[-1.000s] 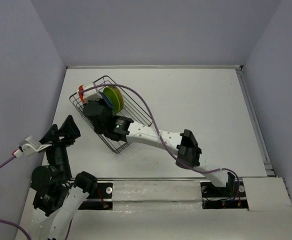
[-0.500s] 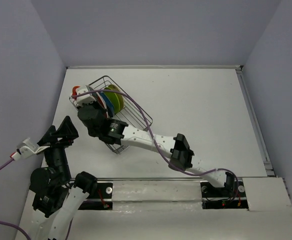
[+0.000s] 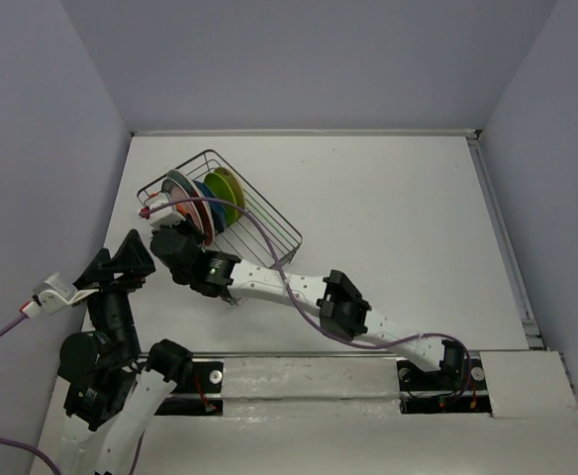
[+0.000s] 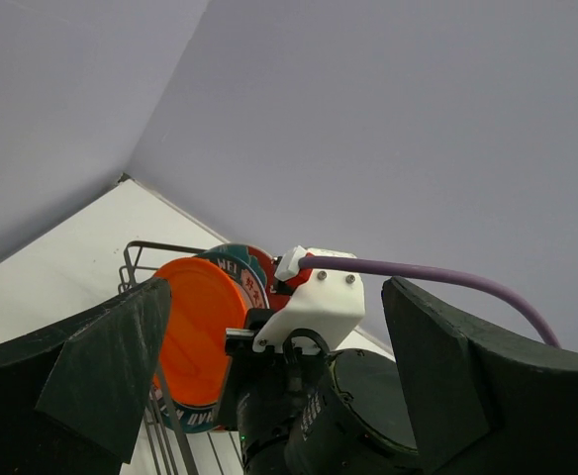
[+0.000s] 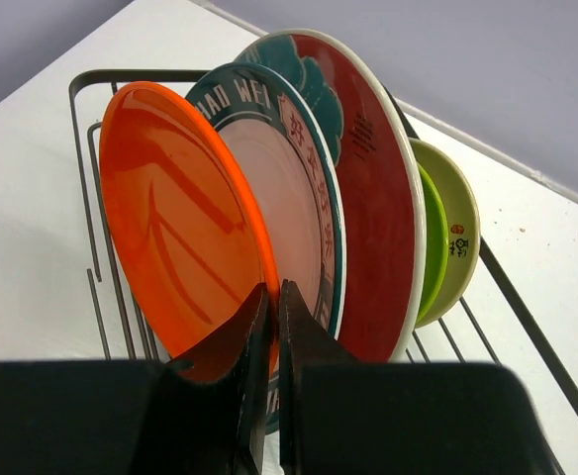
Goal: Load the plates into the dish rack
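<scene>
Next, I release the orange plate from my right gripper between the dish rack's end wire and the teal-rimmed plate (image 3: 167,209) (image 5: 182,226).
The black wire dish rack (image 3: 269,216) holds several plates upright. In the right wrist view they stand in a row: the orange plate (image 5: 170,218), a teal-rimmed plate (image 5: 294,188), the red plate with teal pattern (image 5: 373,188), the lime green plate (image 5: 433,242) and the beige plate (image 5: 459,233). My right gripper (image 5: 272,297) is shut on the orange plate's lower rim at the rack's near-left end (image 3: 175,233). My left gripper (image 4: 289,346) is open and empty, left of the rack (image 3: 119,262), facing the right wrist. The orange plate also shows in the left wrist view (image 4: 195,327). The dark blue plate shows in the top view.
The right arm (image 3: 299,287) stretches diagonally across the table from its base to the rack, with a purple cable (image 3: 259,223) looping over the rack. The rack wire (image 5: 81,178) rises just left of the orange plate. The side wall (image 3: 51,178) is close to the left gripper.
My right gripper has drawn back toward the near left of the rack, so the row of plates now shows from above. The left arm has barely moved.
</scene>
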